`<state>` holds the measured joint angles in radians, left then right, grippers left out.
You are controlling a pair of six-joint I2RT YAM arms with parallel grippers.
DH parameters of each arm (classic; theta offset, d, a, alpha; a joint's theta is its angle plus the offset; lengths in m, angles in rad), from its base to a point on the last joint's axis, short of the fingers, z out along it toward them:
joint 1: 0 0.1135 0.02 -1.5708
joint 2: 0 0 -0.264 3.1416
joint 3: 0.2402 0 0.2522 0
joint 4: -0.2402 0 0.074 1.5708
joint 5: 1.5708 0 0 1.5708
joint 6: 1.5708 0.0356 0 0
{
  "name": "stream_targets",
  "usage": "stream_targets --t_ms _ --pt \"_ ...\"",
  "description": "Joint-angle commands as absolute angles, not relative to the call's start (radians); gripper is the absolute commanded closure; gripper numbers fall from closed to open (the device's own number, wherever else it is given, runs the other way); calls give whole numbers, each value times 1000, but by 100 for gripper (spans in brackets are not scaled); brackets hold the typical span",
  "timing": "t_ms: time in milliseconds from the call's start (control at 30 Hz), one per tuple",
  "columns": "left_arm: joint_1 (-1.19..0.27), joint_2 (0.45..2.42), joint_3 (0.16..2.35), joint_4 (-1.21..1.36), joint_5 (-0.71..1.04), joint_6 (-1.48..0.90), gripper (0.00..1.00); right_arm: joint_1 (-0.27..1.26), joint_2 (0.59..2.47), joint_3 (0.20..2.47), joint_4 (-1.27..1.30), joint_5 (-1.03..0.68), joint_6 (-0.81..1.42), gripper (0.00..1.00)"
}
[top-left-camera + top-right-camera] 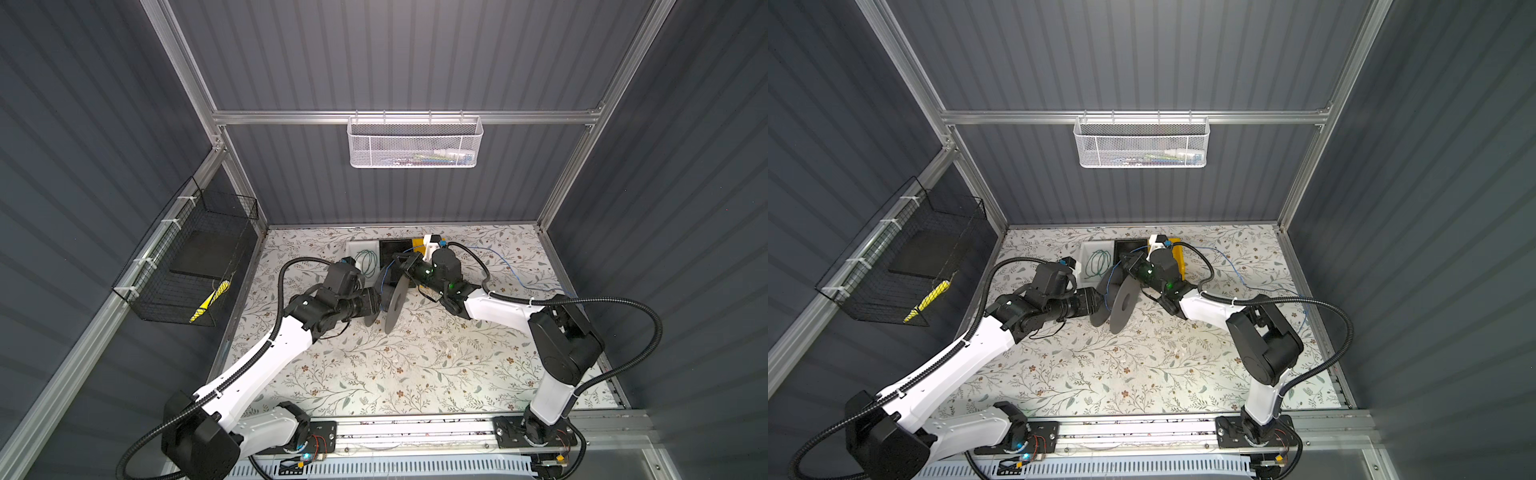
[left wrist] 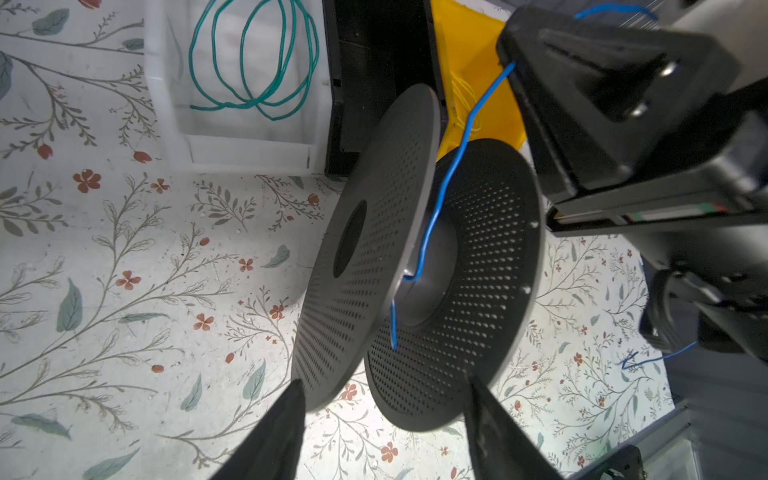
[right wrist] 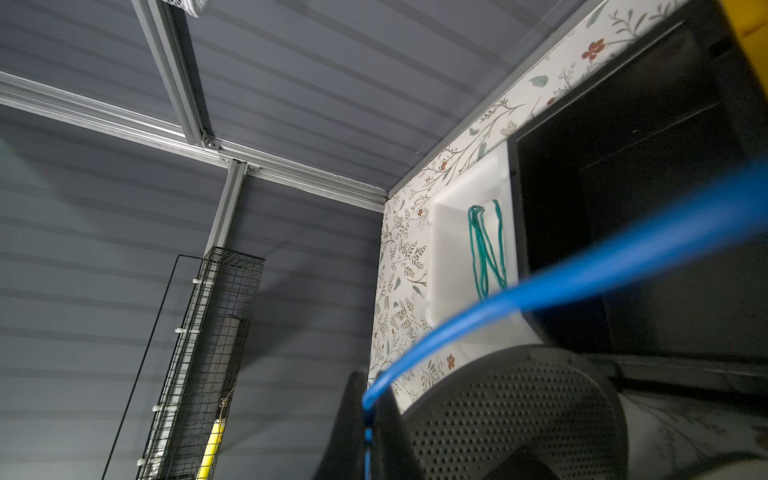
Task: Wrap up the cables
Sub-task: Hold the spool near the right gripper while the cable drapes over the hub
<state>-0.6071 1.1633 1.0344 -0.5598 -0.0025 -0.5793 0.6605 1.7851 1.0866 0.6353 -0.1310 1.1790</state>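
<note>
The spool's discs lie at a slant across my left gripper's open fingers, so that gripper should turn to line up and pinch the near disc's edge point(image 2: 326, 402) with the blue wire.
A black perforated spool point(image 1: 395, 301) point(image 1: 1122, 303) stands tilted on its rims mid-table. The cable, a thin blue wire point(image 2: 446, 178), rises from the spool's hub to my right gripper point(image 3: 368, 395), which is shut on it just above the spool. From there the wire point(image 1: 505, 262) point(image 1: 1233, 262) trails loosely over the table to the right wall. My left gripper point(image 2: 384, 380) is open at the spool's left side. Its two fingers point(image 2: 286, 428) stand wide apart with the flange rims just beyond the tips, and they pinch nothing.
Behind the spool sit a white tray point(image 1: 353, 249) holding a green wire coil point(image 2: 253, 62), a black box point(image 1: 395, 249) and a yellow bin point(image 2: 469, 50). A black wire basket point(image 1: 195, 266) hangs on the left wall. A white mesh basket point(image 1: 415, 141) hangs on the back rail.
</note>
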Motion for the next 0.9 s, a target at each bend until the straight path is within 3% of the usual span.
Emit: stream_targets --t_ms 0,333,567,867 --pt "-608 1115 1013 -560 -19 -459 34 654 1754 1080 656 -130 1177 100" --pt "-609 1187 996 -391 50 -298 27 640 1764 1101 630 -171 1178 100" --pt "-607 1251 964 -314 59 -284 32 633 1781 1143 608 -225 1177 100" --pt "-607 1291 951 -261 16 -280 47 630 1800 1193 562 -286 1177 100"
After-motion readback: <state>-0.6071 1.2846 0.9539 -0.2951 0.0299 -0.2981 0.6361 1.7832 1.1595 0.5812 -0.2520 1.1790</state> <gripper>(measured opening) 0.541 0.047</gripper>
